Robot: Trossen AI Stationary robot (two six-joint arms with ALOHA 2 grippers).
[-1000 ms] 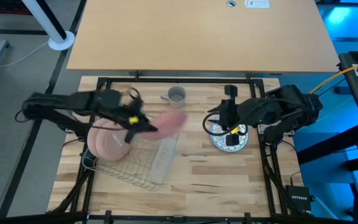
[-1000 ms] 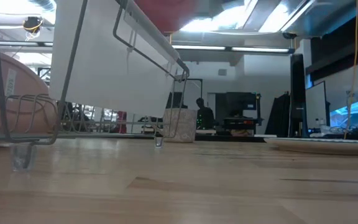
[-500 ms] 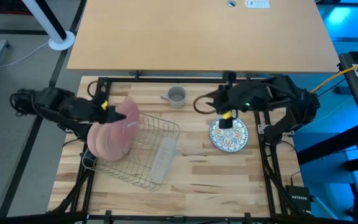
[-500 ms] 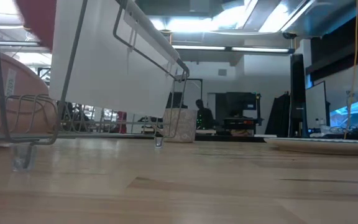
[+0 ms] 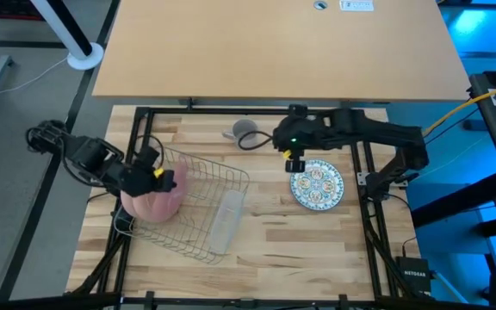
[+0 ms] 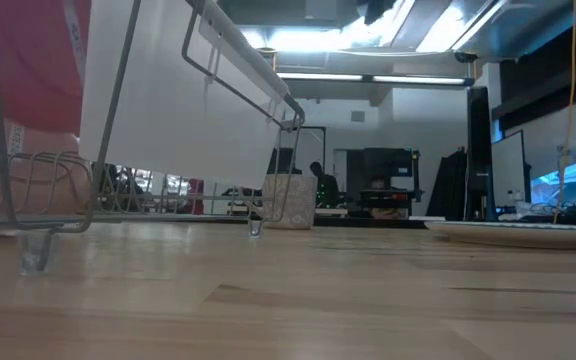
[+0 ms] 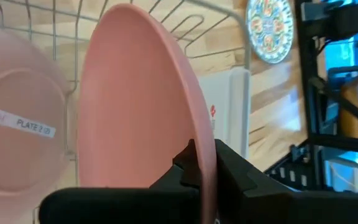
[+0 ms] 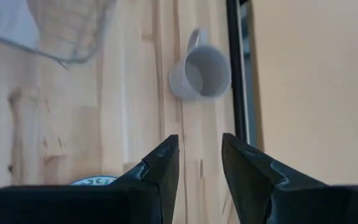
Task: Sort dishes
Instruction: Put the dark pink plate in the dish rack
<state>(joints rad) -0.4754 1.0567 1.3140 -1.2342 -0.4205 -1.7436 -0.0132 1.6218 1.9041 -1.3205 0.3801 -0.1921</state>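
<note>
My left gripper will let go of the salmon-pink plate on edge in the wire rack (image 5: 170, 193) (image 7: 95, 127), close beside the labelled pink plate.
My left gripper (image 5: 155, 175) is shut on a salmon-pink plate (image 7: 135, 93), which stands on edge over the left end of the wire rack (image 5: 205, 211). A second pink plate (image 7: 17, 134) with a label stands in the rack beside it. The green-blue patterned plate (image 5: 317, 185) lies flat on the table at the right. My right gripper (image 5: 293, 162) hangs open above the table between that plate and a grey mug (image 8: 201, 71), with nothing between its fingers. My left gripper pinches the pink plate's rim (image 7: 205, 149) between its two fingers, one on each face. The fingers come from the table's left, slanting down. The plate is held on edge above the rack's wires (image 6: 28, 60). I cannot tell whether its lower edge touches the rack.
The grey mug (image 5: 246, 132) stands near the far edge, partly behind my right arm's cable. A white flat piece (image 5: 225, 220) lies in the rack's right part. Bare wood (image 5: 317, 250) stretches along the near side.
My left gripper has carried the pink plate from above the rack's middle toward the table's left and down, rolling it onto its edge beside the other pink plate. My right gripper has left the patterned plate, going lower and toward the mug, and has stayed open.
</note>
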